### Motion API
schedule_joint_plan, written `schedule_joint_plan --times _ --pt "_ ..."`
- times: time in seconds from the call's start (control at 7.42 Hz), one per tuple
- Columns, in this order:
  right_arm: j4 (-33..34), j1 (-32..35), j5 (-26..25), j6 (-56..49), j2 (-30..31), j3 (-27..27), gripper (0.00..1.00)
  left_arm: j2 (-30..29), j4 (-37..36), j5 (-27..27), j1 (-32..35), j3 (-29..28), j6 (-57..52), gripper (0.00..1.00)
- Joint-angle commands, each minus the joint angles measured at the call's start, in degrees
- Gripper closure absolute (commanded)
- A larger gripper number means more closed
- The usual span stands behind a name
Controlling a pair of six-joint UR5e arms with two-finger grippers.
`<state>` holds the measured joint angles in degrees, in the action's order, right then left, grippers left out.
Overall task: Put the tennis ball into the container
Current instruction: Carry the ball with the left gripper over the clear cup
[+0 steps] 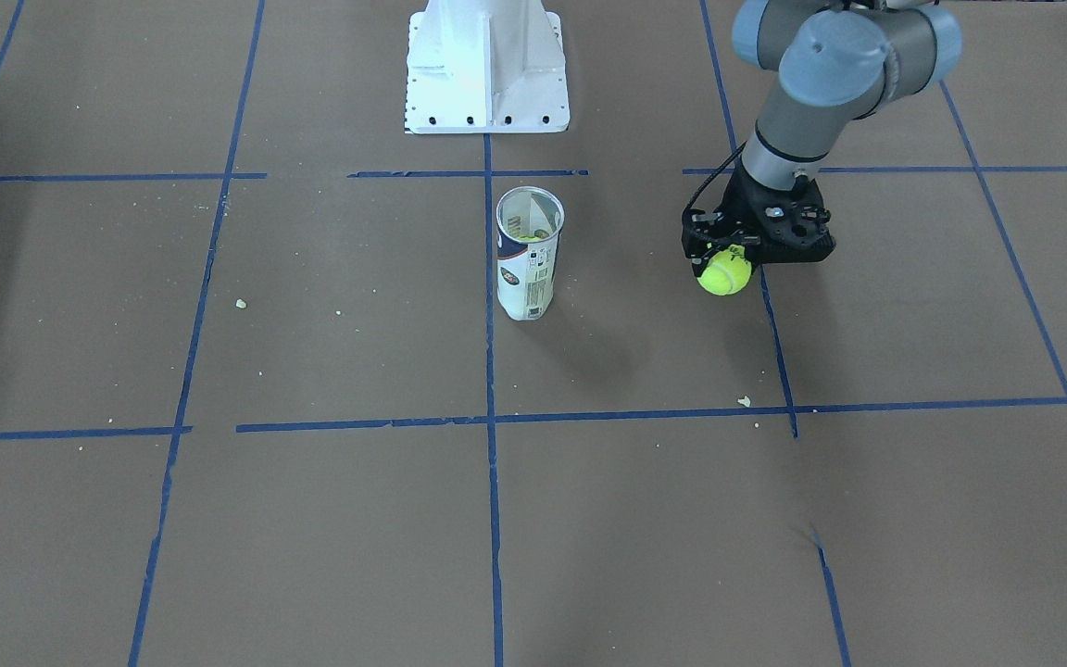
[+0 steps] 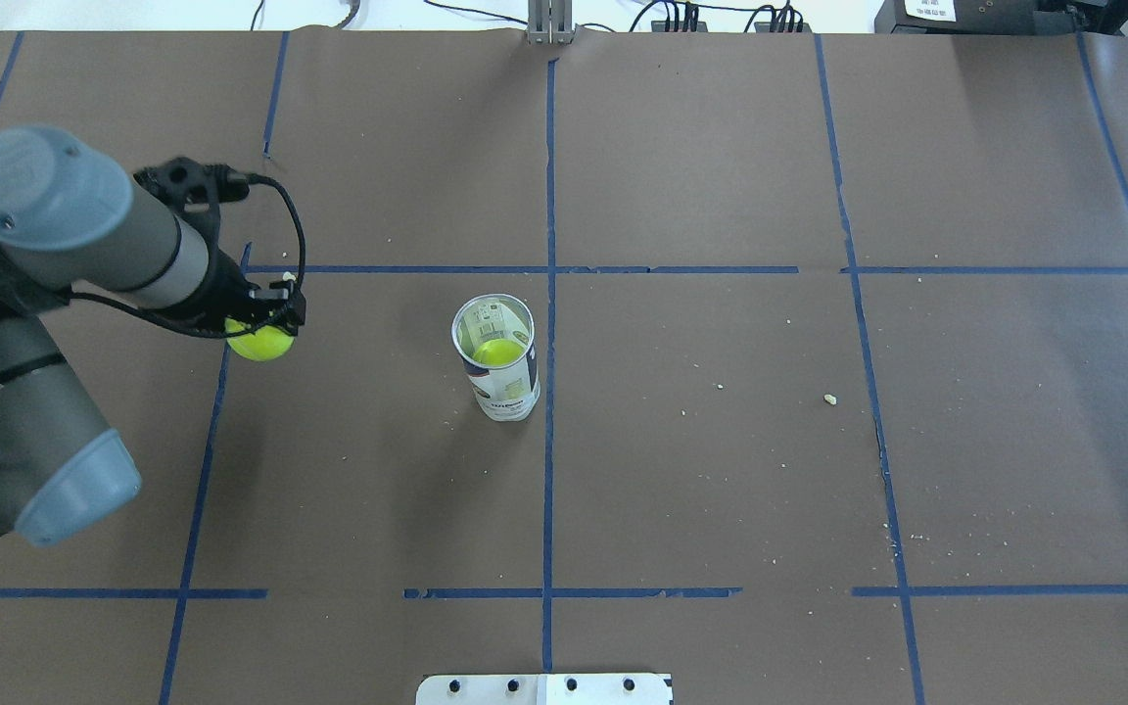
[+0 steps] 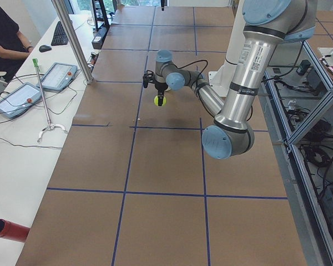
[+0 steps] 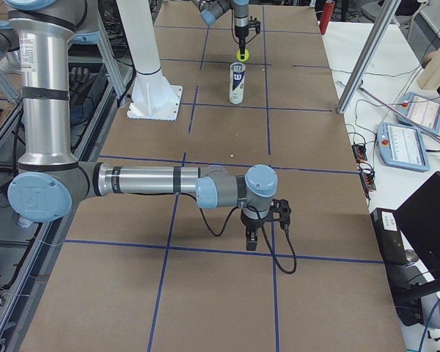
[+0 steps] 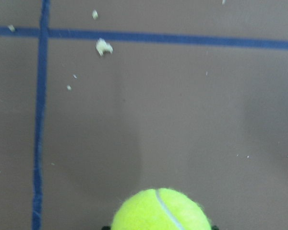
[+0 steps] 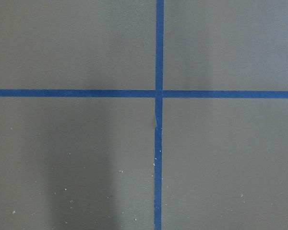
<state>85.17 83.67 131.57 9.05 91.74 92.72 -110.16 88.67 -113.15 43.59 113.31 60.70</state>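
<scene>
I should release the left gripper's tennis ball, now a little above the brown table, inside the open container (image 1: pixel 527 220), atop the other yellow-green ball.
The tennis ball (image 1: pixel 724 274), fuzzy yellow-green, hangs in my left gripper (image 1: pixel 728 259), which is shut on it a little above the brown table. In the overhead view the ball (image 2: pixel 260 343) is well to the left of the container (image 2: pixel 497 357). That clear can with a white and dark-blue label (image 1: pixel 527 255) stands upright and open at mid-table, and another yellow-green ball shows inside it. The left wrist view has the held ball (image 5: pixel 161 211) at its bottom edge, its shadow on the paper below. My right gripper (image 4: pixel 262 233) hangs far off over the table; I cannot tell whether it is open or shut.
The white metal pedestal (image 1: pixel 485 69) stands behind the can on the robot's side. Blue tape lines grid the brown paper and small crumbs (image 1: pixel 744 401) lie scattered. Tablets and cables (image 3: pixel 22 97) sit on the operators' side bench, and a red tube (image 3: pixel 8 230) lies there.
</scene>
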Motion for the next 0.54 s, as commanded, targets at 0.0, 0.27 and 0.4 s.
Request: schedule_joint_plan --times 0.0,0.27,0.4 --pt "0.00 0.00 0.00 0.00 0.01 0.00 0.00 -7.49 -20.11 -0.75 7.01 9.95 -4.53 1.00" --pt "0.00 0.00 0.00 0.00 0.01 0.00 0.00 -16.62 -31.06 -5.48 6.95 12.11 -3.32 1.00" --pt "0.00 0.00 0.00 0.00 0.01 0.00 0.00 -19.71 -31.02 -7.33 6.34 10.46 2.96 1.00"
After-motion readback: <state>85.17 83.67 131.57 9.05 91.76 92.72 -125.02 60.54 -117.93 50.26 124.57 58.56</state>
